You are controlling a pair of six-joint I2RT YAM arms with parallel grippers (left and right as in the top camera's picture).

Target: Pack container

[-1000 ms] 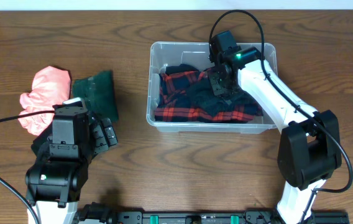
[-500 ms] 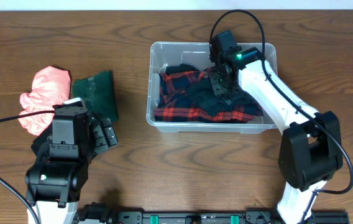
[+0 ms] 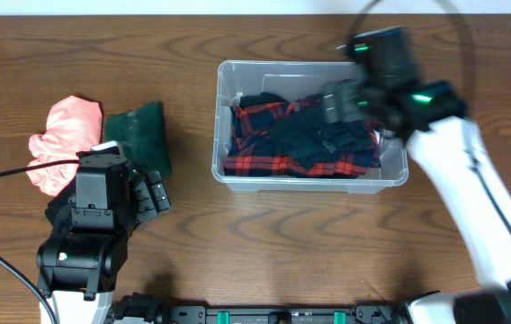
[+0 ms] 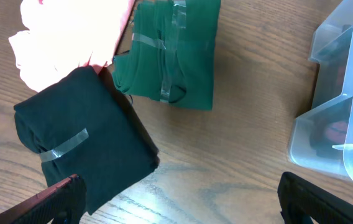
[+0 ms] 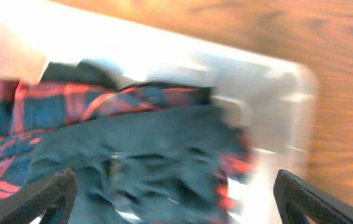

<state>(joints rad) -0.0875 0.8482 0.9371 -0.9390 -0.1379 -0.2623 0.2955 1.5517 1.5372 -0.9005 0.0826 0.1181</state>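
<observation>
Next, I move my left gripper to the green folded cloth and grab its edge (image 3: 112,132) (image 4: 125,74) next to the pink cloth.
The container (image 3: 219,126) is a clear plastic bin right of the table's centre. In it lie a red and navy plaid cloth (image 3: 260,121) and a dark navy garment (image 3: 314,144). My right gripper (image 3: 344,101), blurred by motion, hangs above the bin's right half. Seen from the right wrist, that gripper (image 5: 176,202) is open over the dark garment (image 5: 145,149) and holds nothing; the plaid cloth (image 5: 33,112) and bin wall (image 5: 288,81) also show. My left gripper (image 3: 155,193) is open over the edge of the black folded cloth at the left, and in the left wrist view (image 4: 189,202) it is empty.
Left of the bin lie a pink cloth (image 3: 62,135), a taped green folded cloth (image 3: 138,130) and a black folded cloth (image 4: 83,146) partly under my left arm. The left wrist view also shows the green cloth (image 4: 170,56) and the bin's corner (image 4: 344,118).
My right gripper has opened, let go of the dark garment in the bin, and swung up and to the right. The left arm and the cloths beside it have not moved.
</observation>
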